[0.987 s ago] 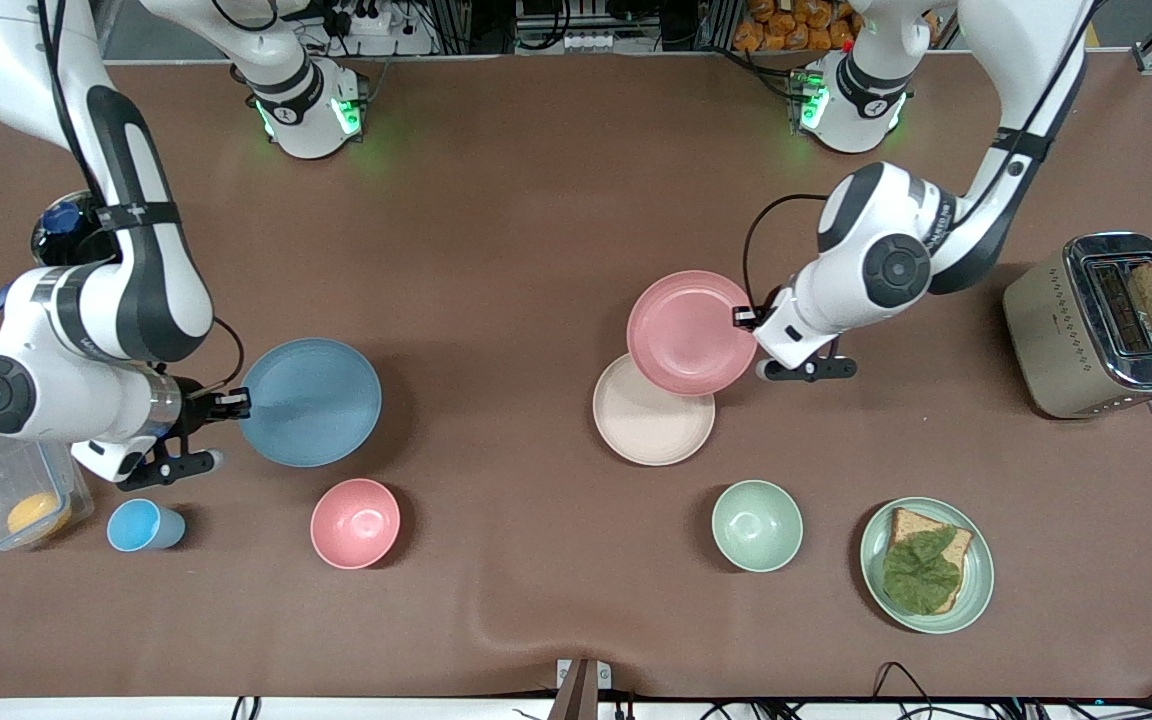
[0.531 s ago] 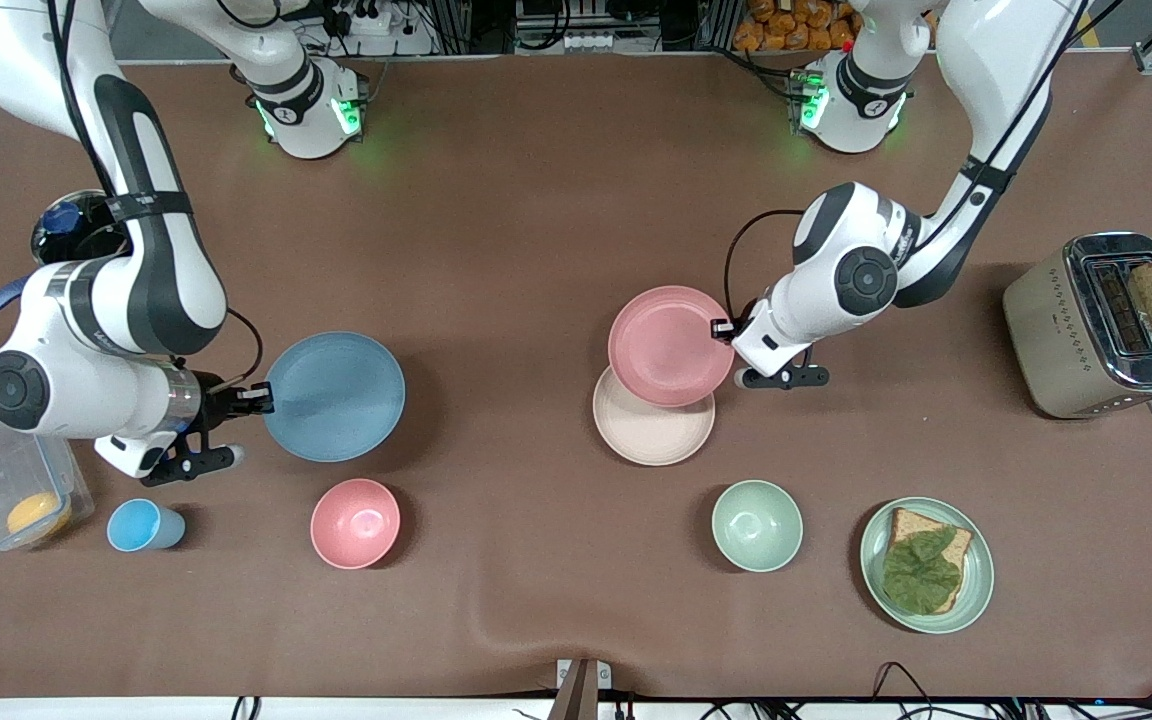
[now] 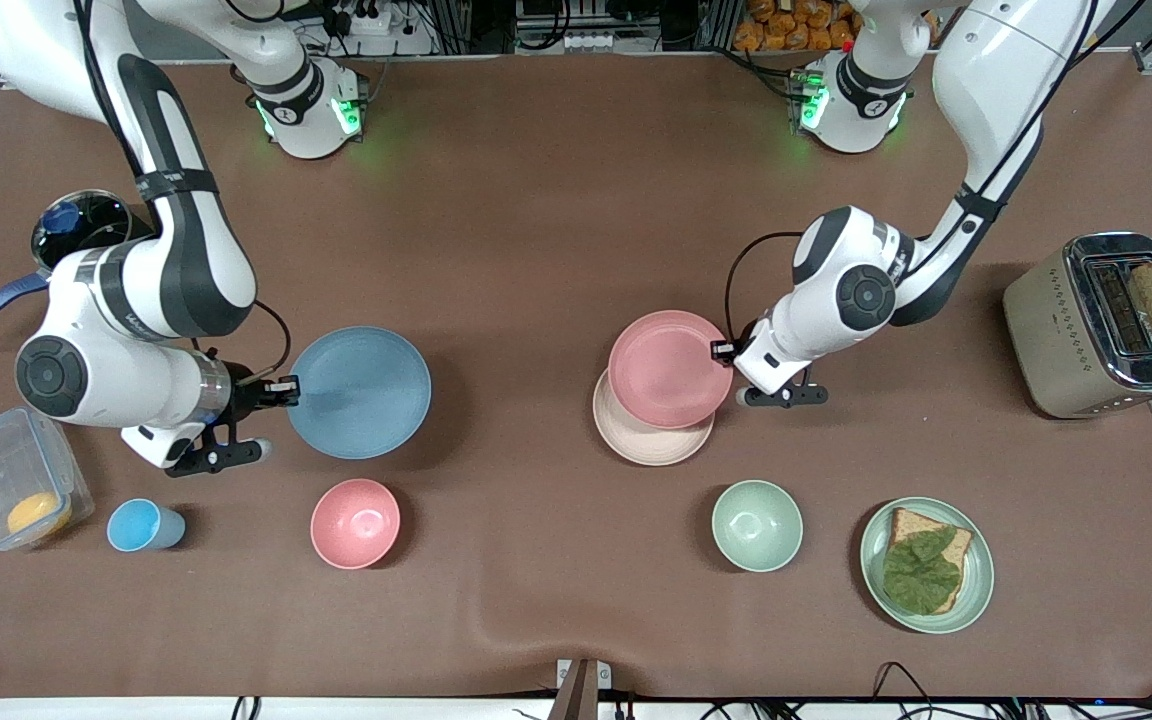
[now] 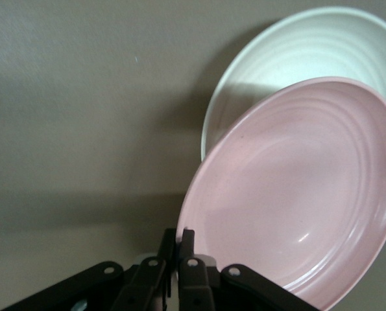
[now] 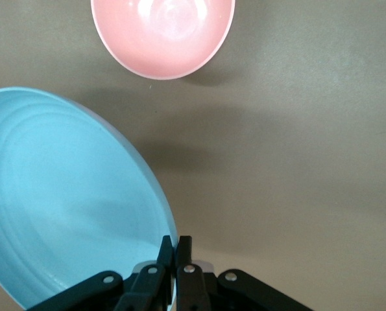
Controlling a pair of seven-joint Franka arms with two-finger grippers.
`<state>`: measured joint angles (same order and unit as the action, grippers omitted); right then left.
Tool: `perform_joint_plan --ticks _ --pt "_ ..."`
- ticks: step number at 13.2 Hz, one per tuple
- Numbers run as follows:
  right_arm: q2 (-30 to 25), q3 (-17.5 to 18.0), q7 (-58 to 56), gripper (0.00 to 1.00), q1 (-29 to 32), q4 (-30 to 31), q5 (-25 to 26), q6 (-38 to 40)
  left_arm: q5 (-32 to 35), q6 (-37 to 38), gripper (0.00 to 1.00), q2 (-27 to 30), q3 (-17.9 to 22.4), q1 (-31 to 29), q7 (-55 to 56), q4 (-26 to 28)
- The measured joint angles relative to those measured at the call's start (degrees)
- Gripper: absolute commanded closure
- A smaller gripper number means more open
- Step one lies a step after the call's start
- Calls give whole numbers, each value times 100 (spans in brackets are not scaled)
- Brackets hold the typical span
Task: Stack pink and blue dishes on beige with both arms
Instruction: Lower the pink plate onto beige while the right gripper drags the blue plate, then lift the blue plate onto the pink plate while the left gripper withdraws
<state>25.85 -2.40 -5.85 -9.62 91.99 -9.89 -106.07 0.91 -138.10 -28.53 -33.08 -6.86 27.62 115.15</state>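
Observation:
My left gripper is going to set the pink plate down flat on the middle of the beige plate (image 3: 655,406) (image 4: 316,129). It will let go of the pink plate there, nested inside the beige plate's rim. The pink plate now hangs tilted above it.
The pale pink plate (image 3: 668,367) (image 4: 296,194) hangs tilted in the air, overlapping most of the beige plate (image 3: 648,440) (image 4: 296,52) that lies flat on the table under it. My left gripper (image 3: 726,351) (image 4: 178,238) is shut on the pink plate's rim at the side toward the toaster. The light blue plate (image 3: 360,392) (image 5: 63,194) is held above the table near the right arm's end, with my right gripper (image 3: 288,386) (image 5: 174,245) shut on its rim.
A pink bowl (image 3: 355,523) (image 5: 163,32), a small blue cup (image 3: 141,525) and a clear container (image 3: 11,490) sit near the blue plate. A green bowl (image 3: 757,525), a green plate with bread and lettuce (image 3: 926,565) and a toaster (image 3: 1101,325) stand toward the left arm's end.
The left gripper has carried the pink plate farther over the beige plate. The right gripper has carried the blue plate toward the middle of the table.

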Motion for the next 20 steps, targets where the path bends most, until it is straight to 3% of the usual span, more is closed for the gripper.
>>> perform_joint_plan --ticks 7,16,17,18,19,20 --pt "-4 5 441 100 -185 1 -3 101 10 -20 100 -529 23 54 0 -585" --pt "-24 26 1479 100 -742 4 -341 90 10 -147 100 -735 222 297 0 -664" --pt "-24 26 1580 100 -811 4 -343 65 10 -149 96 -737 332 412 0 -686" --pt "-24 26 1674 100 -867 4 -343 42 10 -155 83 -745 422 514 0 -713" --pt "-24 27 1758 100 -914 5 -345 25 10 -160 66 -759 480 581 0 -751" --pt "-24 26 1860 100 -958 8 -346 9 10 -160 34 -781 510 615 0 -778"
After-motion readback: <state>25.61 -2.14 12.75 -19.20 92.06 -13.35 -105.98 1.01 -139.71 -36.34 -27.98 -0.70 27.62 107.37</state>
